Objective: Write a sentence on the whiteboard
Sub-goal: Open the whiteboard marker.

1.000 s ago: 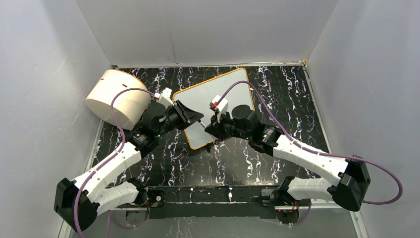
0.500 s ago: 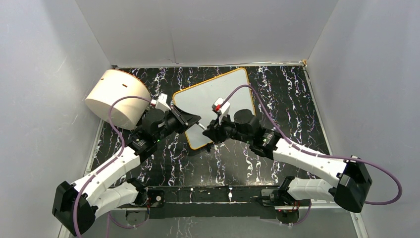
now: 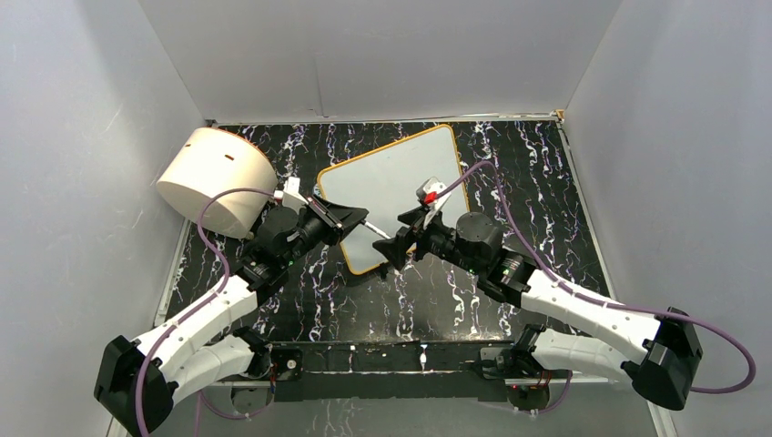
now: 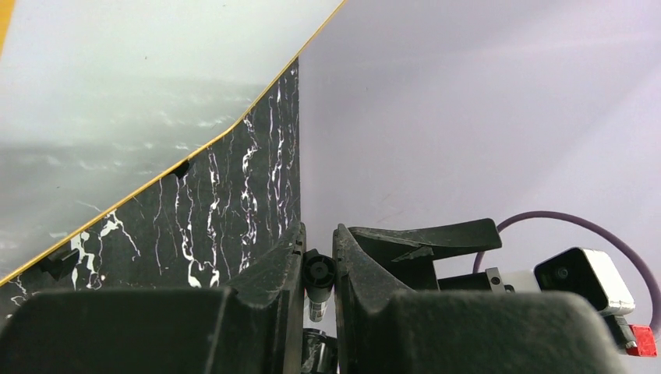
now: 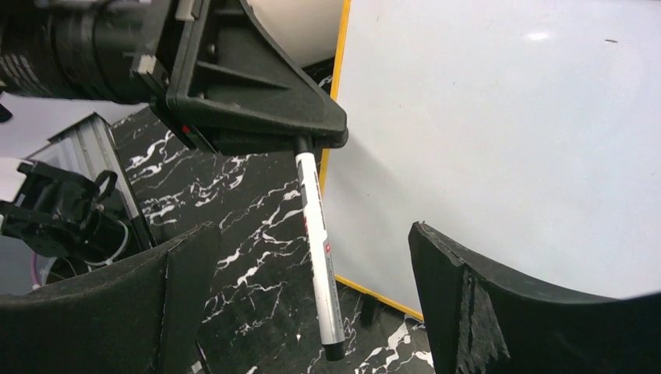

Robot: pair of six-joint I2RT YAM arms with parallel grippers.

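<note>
My left gripper covers the marker's writing end, so I should move my right gripper up from its loose end to grip the marker's middle (image 5: 318,243) before writing.
The whiteboard (image 3: 391,177), glossy white with an orange-yellow rim, lies tilted on the black marble table; it also fills the right wrist view (image 5: 507,117) and the upper left of the left wrist view (image 4: 117,78). The sentence is out of view: the board surface that shows is plain white. My left gripper (image 3: 360,219) is shut on the black end of a silver-white marker (image 3: 375,231), which hangs over the board's near left rim. Seen end-on, the marker (image 4: 319,274) sits between the left jaws. My right gripper (image 3: 401,242) stands open, its fingers apart on either side of the marker (image 5: 318,234) without touching it.
A big cream cylinder (image 3: 216,177) lies at the back left beside the left arm. A black clip foot (image 5: 368,310) sticks out from the board's near rim. Grey walls close in the table on three sides.
My right gripper has opened, let go of the marker and pulled back to the right. The left gripper keeps its hold on the marker and has shifted slightly toward the near left.
</note>
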